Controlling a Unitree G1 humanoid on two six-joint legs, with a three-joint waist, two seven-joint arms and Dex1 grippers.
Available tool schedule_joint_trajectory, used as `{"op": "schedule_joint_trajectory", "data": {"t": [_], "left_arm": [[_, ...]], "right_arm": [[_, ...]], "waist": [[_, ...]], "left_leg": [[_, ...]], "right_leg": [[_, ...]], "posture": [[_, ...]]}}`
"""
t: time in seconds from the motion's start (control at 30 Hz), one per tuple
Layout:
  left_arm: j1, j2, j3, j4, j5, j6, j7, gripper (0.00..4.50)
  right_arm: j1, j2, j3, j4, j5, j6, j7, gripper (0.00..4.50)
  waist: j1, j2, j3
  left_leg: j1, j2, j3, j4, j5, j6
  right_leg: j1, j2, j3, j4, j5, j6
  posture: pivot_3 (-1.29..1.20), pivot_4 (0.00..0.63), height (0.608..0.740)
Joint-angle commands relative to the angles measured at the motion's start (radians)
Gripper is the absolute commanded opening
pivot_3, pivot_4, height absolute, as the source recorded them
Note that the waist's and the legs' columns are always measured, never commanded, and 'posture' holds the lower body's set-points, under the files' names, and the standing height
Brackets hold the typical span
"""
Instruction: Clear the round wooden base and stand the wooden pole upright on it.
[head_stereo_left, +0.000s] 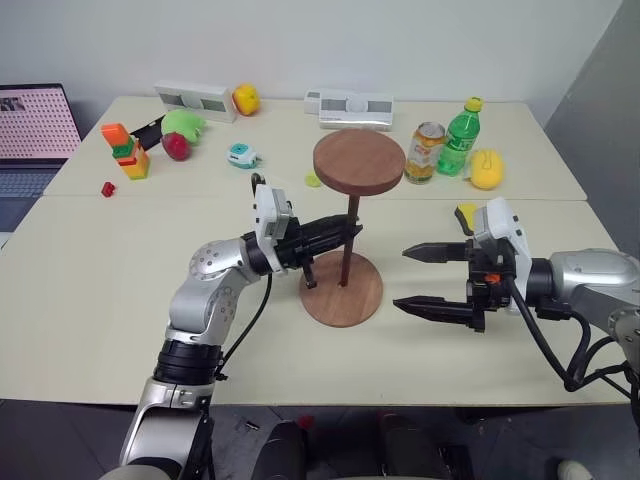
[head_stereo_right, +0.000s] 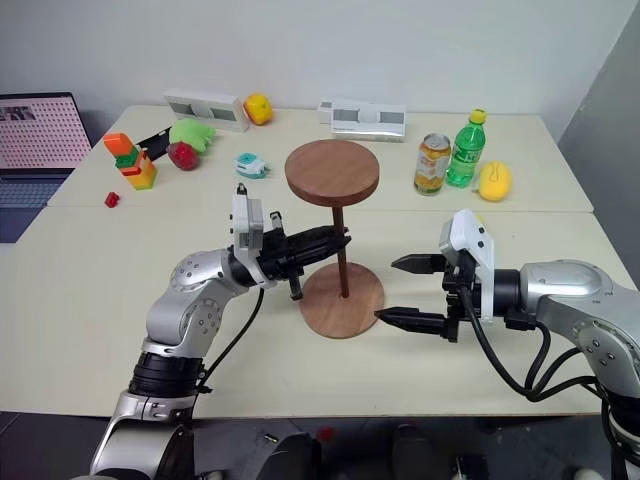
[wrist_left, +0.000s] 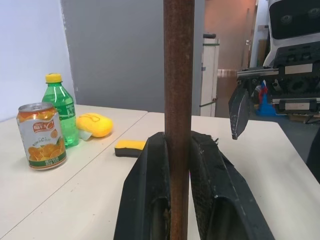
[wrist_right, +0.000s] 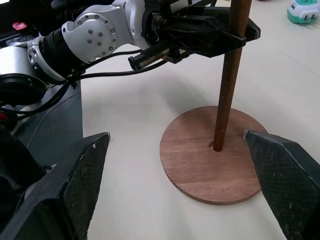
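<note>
Next, my left gripper releases the wooden pole in the centre hole of the round wooden base (head_stereo_left: 341, 287).
The round wooden base (head_stereo_left: 330, 305) lies flat near the middle of the table. The wooden pole (head_stereo_left: 349, 245) stands upright on it. Its foot is just beside the base's centre hole (wrist_right: 218, 145), and its disc head (head_stereo_left: 359, 162) is on top. My left gripper (head_stereo_left: 352, 229) reaches in from the left and is shut on the pole about halfway up. In the left wrist view its fingers (wrist_left: 145, 195) press the rod (wrist_left: 178, 90) from both sides. My right gripper (head_stereo_left: 400, 279) hovers just right of the base, open, with nothing between its fingers.
Behind the base to the right stand an orange can (head_stereo_left: 427, 152), a green bottle (head_stereo_left: 459, 137) and a yellow plush toy (head_stereo_left: 486, 169). A yellow sponge (head_stereo_left: 466, 215) lies nearer. White boxes (head_stereo_left: 350, 107), toy fruit and blocks (head_stereo_left: 128, 152) line the back. A laptop (head_stereo_left: 35, 130) sits far left.
</note>
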Motion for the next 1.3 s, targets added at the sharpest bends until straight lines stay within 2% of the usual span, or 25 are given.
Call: {"op": "schedule_joint_trajectory", "data": {"t": [0.03,1.0,1.3], "left_arm": [[0.024,0.02,0.003,-0.016,0.0,0.019,0.006,0.24],[0.059,0.081,-0.019,-0.023,0.012,0.008,-0.001,0.24],[0.102,0.105,-0.037,-0.055,0.0,0.058,-0.007,0.24]], "right_arm": [[-0.018,-0.012,-0.024,-0.018,0.015,-0.004,-0.002,4.5],[-0.028,-0.013,-0.027,-0.014,0.03,-0.003,-0.017,4.5],[-0.032,-0.013,-0.025,-0.011,0.031,0.002,-0.017,4.5]], "waist": [[0.0,0.0,0.0],[0.0,0.0,0.0],[0.0,0.0,0.0]], "left_leg": [[0.0,0.0,0.0,0.0,0.0,0.0],[0.001,0.0,-0.001,0.0,0.0,0.0],[0.002,0.0,-0.001,-0.001,0.0,0.0]], "right_leg": [[0.0,0.0,0.0,0.0,0.0,0.0],[0.002,0.0,0.0,-0.001,0.0,0.0],[0.002,0.0,0.0,-0.002,0.0,0.0]], "posture": [[0.0,0.15,0.74],[0.0,0.15,0.74],[0.0,0.15,0.74]]}}
